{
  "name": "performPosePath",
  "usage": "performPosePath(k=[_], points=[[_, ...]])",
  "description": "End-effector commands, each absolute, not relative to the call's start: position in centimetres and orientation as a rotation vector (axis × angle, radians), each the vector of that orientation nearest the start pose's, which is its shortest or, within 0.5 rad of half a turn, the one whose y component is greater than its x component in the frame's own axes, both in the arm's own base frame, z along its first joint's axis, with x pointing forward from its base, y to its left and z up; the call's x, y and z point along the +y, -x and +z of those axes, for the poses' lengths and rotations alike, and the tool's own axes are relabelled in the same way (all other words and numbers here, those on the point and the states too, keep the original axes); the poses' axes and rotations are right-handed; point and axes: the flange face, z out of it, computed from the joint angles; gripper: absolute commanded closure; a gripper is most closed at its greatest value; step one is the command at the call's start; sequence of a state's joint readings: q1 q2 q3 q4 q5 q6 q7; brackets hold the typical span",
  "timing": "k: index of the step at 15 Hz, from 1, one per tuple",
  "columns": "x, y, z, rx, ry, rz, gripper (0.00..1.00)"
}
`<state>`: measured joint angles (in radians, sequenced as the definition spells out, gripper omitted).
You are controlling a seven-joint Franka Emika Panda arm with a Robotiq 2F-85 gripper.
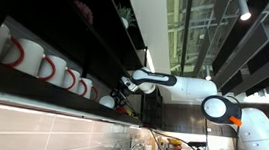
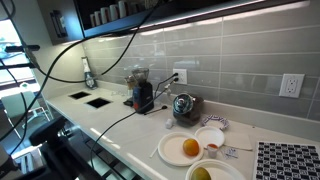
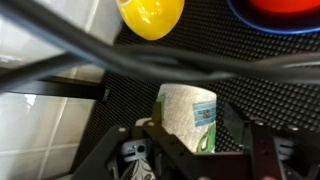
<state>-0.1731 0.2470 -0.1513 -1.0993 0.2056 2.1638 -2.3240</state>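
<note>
The pale cup sits shallow and nearer one finger of the robot's gripper, so next the gripper opens, reaches farther over the cup and closes around its side (image 3: 192,126).
In the wrist view a pale cup (image 3: 188,115) with a blue and green label stands upright on black mesh liner (image 3: 250,70). My gripper (image 3: 193,105) straddles it, one finger close against each side of its wall. Whether the pads press on it is not clear. In an exterior view the arm (image 1: 174,82) reaches across to a dark high shelf, and the gripper (image 1: 123,92) sits at the shelf's end past a row of white mugs (image 1: 45,66). The cup itself is visible there.
A yellow round object (image 3: 150,15) and a red-and-blue dish (image 3: 275,8) lie beyond the cup. A dark cable (image 3: 60,62) crosses the wrist view over white tiles (image 3: 35,110). Below the shelf, the counter (image 2: 110,125) carries plates (image 2: 180,150), a dark jar (image 2: 184,105) and appliances.
</note>
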Motion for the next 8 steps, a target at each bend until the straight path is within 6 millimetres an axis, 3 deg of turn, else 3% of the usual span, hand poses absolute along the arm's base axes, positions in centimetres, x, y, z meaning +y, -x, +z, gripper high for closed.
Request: performPosePath(k=[1,5,8], points=[[-18.62,-63.1,78.0,1.982,-1.27,0.469,0.14],[-18.83,-63.63,77.7,1.969,-1.27,0.483,0.0],[-18.9,-64.07,77.45,1.965,-1.27,0.492,0.0]])
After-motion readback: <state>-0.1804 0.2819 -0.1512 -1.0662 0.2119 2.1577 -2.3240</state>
